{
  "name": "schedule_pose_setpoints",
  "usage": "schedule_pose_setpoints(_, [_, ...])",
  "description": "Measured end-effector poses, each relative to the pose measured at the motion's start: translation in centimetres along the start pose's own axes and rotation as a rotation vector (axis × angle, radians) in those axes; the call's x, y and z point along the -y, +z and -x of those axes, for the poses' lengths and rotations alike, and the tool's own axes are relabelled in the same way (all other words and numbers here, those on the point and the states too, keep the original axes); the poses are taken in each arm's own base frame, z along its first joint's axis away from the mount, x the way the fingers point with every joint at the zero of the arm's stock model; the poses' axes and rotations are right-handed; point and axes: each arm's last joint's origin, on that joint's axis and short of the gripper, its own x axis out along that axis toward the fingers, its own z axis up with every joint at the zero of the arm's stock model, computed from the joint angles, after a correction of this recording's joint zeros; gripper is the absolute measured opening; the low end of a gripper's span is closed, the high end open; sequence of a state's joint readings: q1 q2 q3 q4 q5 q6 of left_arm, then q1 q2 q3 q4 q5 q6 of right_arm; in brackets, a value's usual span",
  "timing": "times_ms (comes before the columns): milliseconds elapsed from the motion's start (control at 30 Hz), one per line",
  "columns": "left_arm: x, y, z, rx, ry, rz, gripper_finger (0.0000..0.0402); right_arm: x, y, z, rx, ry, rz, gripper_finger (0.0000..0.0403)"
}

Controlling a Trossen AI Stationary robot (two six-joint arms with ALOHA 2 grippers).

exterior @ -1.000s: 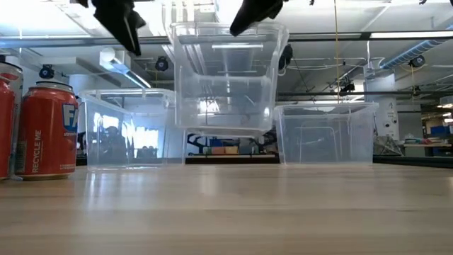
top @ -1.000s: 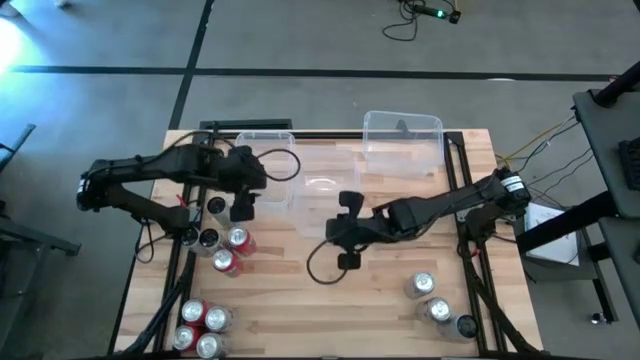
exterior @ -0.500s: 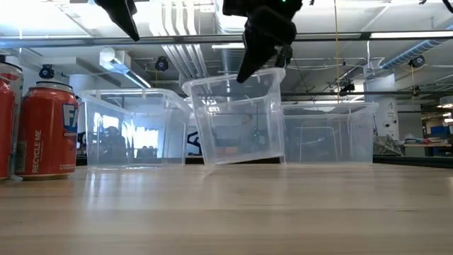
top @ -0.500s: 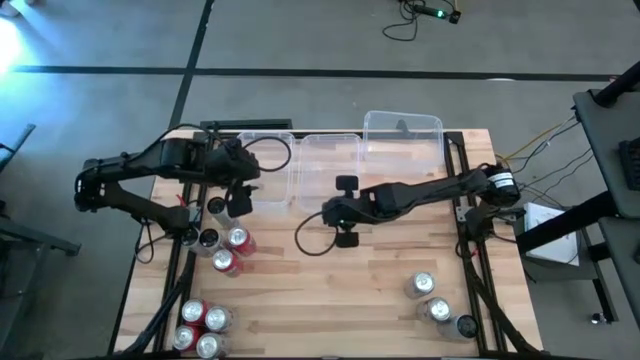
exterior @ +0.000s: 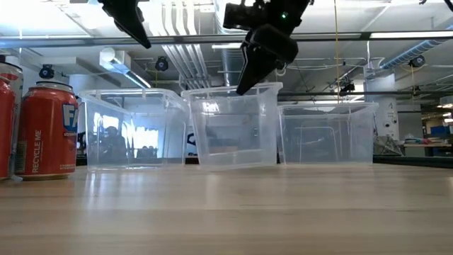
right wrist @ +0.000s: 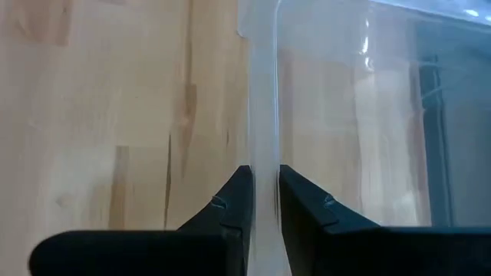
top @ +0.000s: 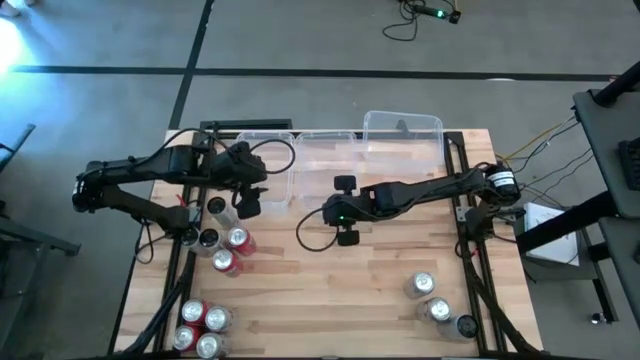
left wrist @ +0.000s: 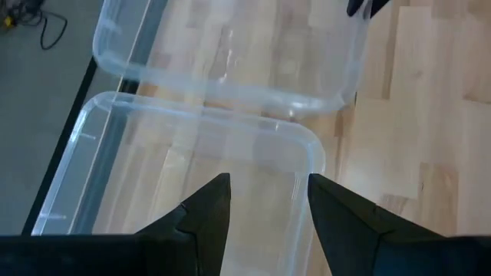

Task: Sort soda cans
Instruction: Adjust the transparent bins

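The middle bin stands crooked, its corner against the bin under my left gripper, so my right gripper will keep its hold on the middle bin's near rim (exterior: pixel 265 87) and square the middle bin.
The soda cans stand in three groups in the high view: by the left arm (top: pixel 225 240), at the near left corner (top: pixel 200 328), and at the near right (top: pixel 432 300). Two red ones (exterior: pixel 46 127) show in the low view. Three clear bins line the far edge. My right gripper (top: pixel 340 208) is shut on the middle bin (top: pixel 325 160), which is still slightly tipped on the table (exterior: pixel 233 131), its right side raised. My left gripper (top: pixel 247 195) hovers open over the near end of the left bin (top: pixel 262 160), with that bin's corner (left wrist: pixel 303 146) below its fingers. My right gripper pinches the middle bin's near wall at the rim (right wrist: pixel 263 153), one finger (right wrist: pixel 234 203) outside and the other inside. The fingers slant down from the near side. The bin is still slightly tilted on the table, its left side lower.
The right bin (top: pixel 403 135) stands close beside the middle one. Bare wood (top: pixel 330 290) lies between the can groups at the table's near middle. Cables trail from both wrists over the table. Black frame rails run along the left and right edges.
My right gripper carried the middle bin toward the far edge and down. The bin hung lifted clear, then tipped with one edge low, and is now almost down between the other two bins, still slightly tilted. The hold stayed shut.
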State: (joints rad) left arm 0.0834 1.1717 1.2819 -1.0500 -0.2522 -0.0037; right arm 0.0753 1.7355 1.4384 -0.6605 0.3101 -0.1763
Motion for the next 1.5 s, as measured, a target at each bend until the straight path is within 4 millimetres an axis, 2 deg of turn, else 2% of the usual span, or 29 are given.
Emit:
schedule_pose_setpoints(367, [0.0, 0.1, -0.1, 0.015, -0.001, 0.033, 0.0160, 0.6, -0.2, -0.2, -0.011, -0.015, -0.038, 0.0137])
schedule_pose_setpoints(567, [0.1, -0.1, 0.0, 0.006, -0.002, 0.070, 0.0160, 0.9, -0.3, -0.3, -0.018, -0.038, -0.082, 0.0155])
schedule_pose_setpoints(1067, [0.0, -0.2, 0.4, 0.026, -0.005, 0.129, 0.0160, 1.2, -0.7, -0.4, -0.052, -0.011, -0.234, 0.0109])
schedule_pose_setpoints(1300, [0.2, -0.2, 0.4, 0.028, -0.010, 0.120, 0.0160, 1.2, -0.7, -0.4, -0.051, -0.010, -0.250, 0.0073])
schedule_pose_setpoints(1500, [0.5, -0.2, 0.5, 0.032, -0.021, 0.107, 0.0160, 1.2, -0.7, -0.4, -0.052, -0.009, -0.260, 0.0059])
